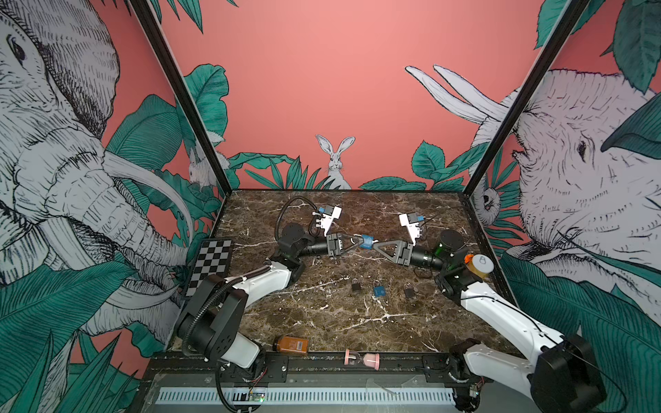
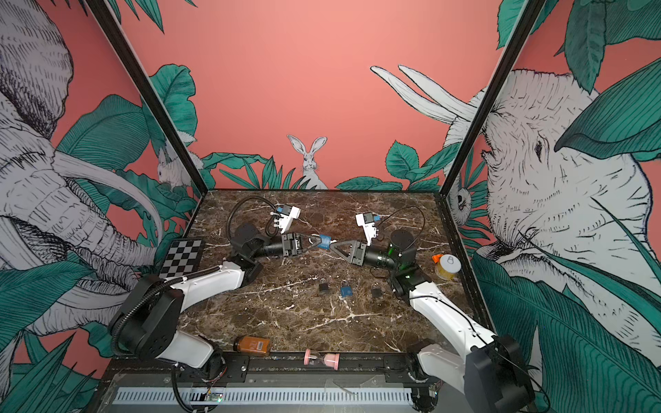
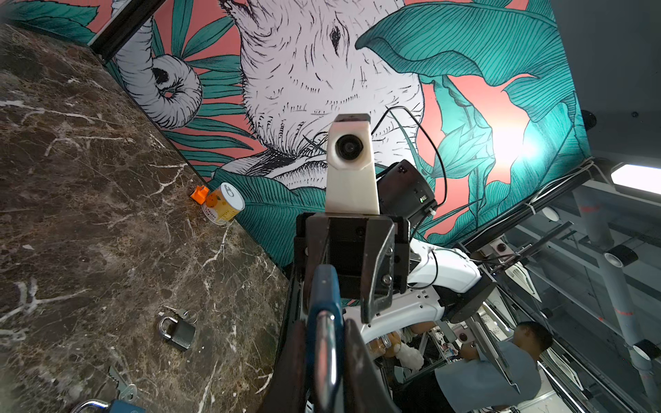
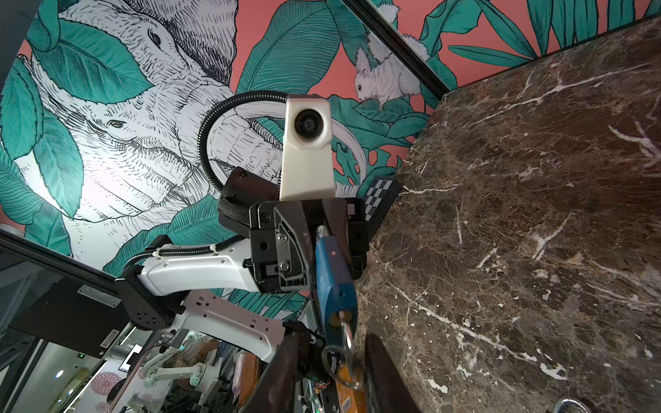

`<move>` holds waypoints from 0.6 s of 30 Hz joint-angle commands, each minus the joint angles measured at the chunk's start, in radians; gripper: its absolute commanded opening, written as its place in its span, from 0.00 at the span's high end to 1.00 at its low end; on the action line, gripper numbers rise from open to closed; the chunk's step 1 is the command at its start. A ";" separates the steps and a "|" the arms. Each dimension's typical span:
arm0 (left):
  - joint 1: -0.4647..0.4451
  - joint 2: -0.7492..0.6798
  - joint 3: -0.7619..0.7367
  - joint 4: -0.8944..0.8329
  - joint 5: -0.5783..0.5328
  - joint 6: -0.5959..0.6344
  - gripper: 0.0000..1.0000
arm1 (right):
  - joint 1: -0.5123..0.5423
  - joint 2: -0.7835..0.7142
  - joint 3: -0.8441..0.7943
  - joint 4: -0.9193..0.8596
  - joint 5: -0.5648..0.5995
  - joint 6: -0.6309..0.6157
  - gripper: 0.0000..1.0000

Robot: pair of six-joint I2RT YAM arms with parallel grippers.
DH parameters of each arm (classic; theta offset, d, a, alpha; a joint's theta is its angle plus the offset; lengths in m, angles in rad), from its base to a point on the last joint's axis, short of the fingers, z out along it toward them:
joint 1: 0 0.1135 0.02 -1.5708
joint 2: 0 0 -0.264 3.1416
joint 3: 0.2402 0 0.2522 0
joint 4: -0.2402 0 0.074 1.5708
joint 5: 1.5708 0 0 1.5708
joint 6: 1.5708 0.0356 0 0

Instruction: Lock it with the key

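Note:
Next, I grip the bow (image 4: 350, 372) and pull the key straight out, as the key sits in the blue padlock's keyhole with its bow loose in my right gripper's fingers.
A blue padlock (image 1: 366, 242) (image 2: 324, 242) hangs above the middle of the marble table, between my two grippers. My left gripper (image 1: 357, 240) (image 3: 325, 357) is shut on its silver shackle (image 3: 326, 343), with the blue body (image 3: 323, 289) pointing away from it. A key (image 4: 344, 329) sits in the keyhole at the padlock's (image 4: 334, 282) far end, and its ring (image 4: 339, 361) dangles below. My right gripper (image 1: 375, 245) (image 4: 333, 338) faces that end with its jaws open on either side of the key and ring, touching neither.
Three more padlocks lie on the table nearer the front: black (image 1: 356, 285), blue (image 1: 378, 290) and dark (image 1: 409, 290). An amber bottle (image 1: 291, 345) and a pink hourglass (image 1: 362, 358) lie at the front edge. A can (image 1: 481, 266) stands at the right wall, a checkerboard (image 1: 211, 266) at the left.

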 commanded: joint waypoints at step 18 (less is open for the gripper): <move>0.004 -0.013 0.008 0.054 0.000 0.000 1.00 | 0.005 0.023 0.045 0.040 0.013 -0.013 0.76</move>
